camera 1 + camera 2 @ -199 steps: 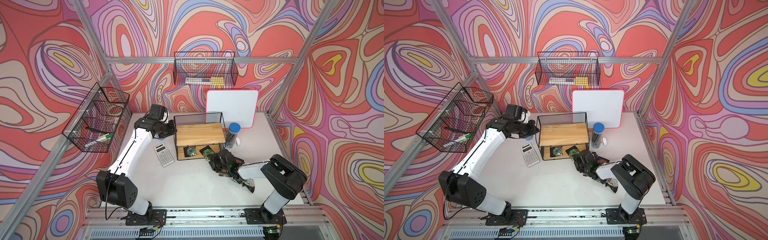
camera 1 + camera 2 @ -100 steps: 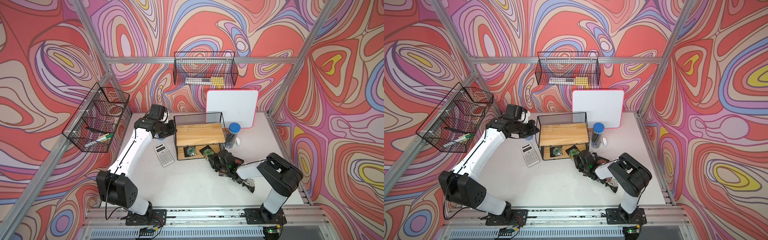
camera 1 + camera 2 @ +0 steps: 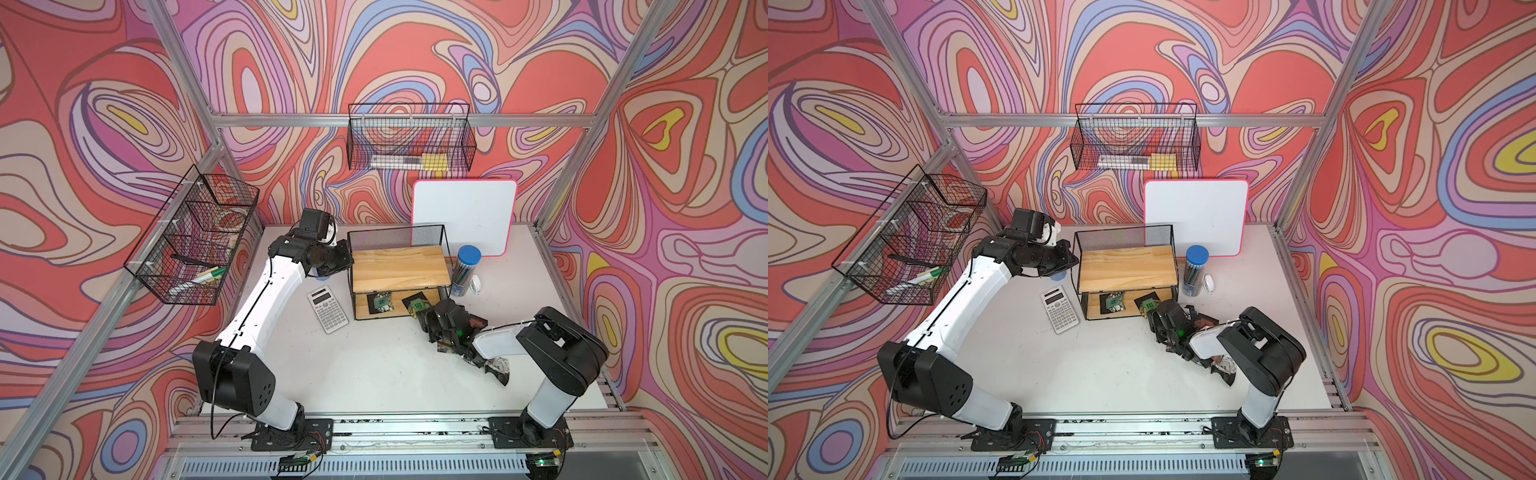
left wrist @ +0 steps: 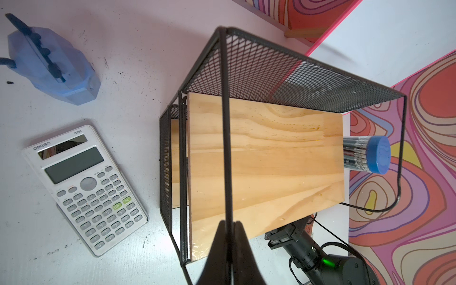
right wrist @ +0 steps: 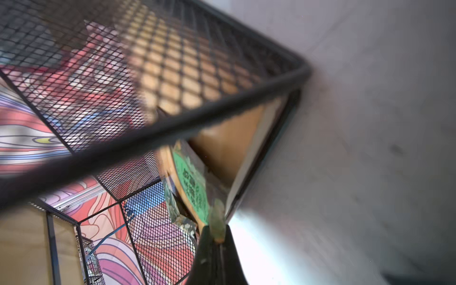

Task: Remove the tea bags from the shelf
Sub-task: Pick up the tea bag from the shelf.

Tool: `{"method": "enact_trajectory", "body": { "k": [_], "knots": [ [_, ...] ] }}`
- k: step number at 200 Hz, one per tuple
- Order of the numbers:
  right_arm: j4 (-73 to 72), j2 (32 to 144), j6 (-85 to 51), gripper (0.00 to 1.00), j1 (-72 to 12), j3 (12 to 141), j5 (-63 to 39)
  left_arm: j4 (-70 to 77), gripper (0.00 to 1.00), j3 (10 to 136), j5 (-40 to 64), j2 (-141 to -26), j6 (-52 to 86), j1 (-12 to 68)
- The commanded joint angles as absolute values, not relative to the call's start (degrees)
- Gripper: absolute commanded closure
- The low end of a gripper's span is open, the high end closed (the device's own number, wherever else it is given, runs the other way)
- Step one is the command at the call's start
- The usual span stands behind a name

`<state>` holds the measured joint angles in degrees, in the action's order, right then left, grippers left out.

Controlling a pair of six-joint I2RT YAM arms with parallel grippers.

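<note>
I need to use my right gripper to set the green tea bag down on the bare table (image 3: 441, 363) next to the pile of tea bags. The green tea bag is still on the lower board.
The shelf (image 3: 399, 266) (image 3: 1125, 268) stands mid-table, its top wooden board bare. My left gripper (image 4: 229, 224) (image 3: 347, 262) is shut on the thin black rail of the shelf's wire frame at its left end. On the lower board lie two tea bags: one (image 3: 382, 302) towards the left, and a green-panelled one (image 3: 417, 305) (image 5: 191, 182) at the front right corner. My right gripper (image 5: 217, 237) (image 3: 424, 318) is shut on the edge of that green tea bag. Several more tea bags (image 3: 496, 368) lie on the table beside and under the right arm.
A calculator (image 3: 328, 309) lies left of the shelf, with a blue plastic object (image 4: 51, 64) behind it. A blue-lidded pencil tube (image 3: 467, 270) and a small white item (image 3: 476, 284) stand right of the shelf. A whiteboard (image 3: 463, 216) leans behind. Wire baskets (image 3: 409, 141) (image 3: 195, 237) hang on the walls.
The right gripper's jaws have closed on the green tea bag at the shelf's front right corner. The left arm has stayed where it was, holding the frame.
</note>
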<state>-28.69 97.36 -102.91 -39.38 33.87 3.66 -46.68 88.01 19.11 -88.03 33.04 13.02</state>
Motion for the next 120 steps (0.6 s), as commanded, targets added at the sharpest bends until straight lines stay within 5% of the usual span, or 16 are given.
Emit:
{"method": "enact_trajectory", "body": {
  "k": [1,120],
  "knots": [
    [-21.4,92.6,-106.1,1.0,-39.6,35.0,3.8,-45.4,1.0,88.8,19.8,-89.0,33.3,12.8],
    [16.2,73.0,-88.8,1.0,-38.7,41.0,-13.6,-45.3,1.0,88.4,20.1,-88.9,33.5,12.8]
  ]
}}
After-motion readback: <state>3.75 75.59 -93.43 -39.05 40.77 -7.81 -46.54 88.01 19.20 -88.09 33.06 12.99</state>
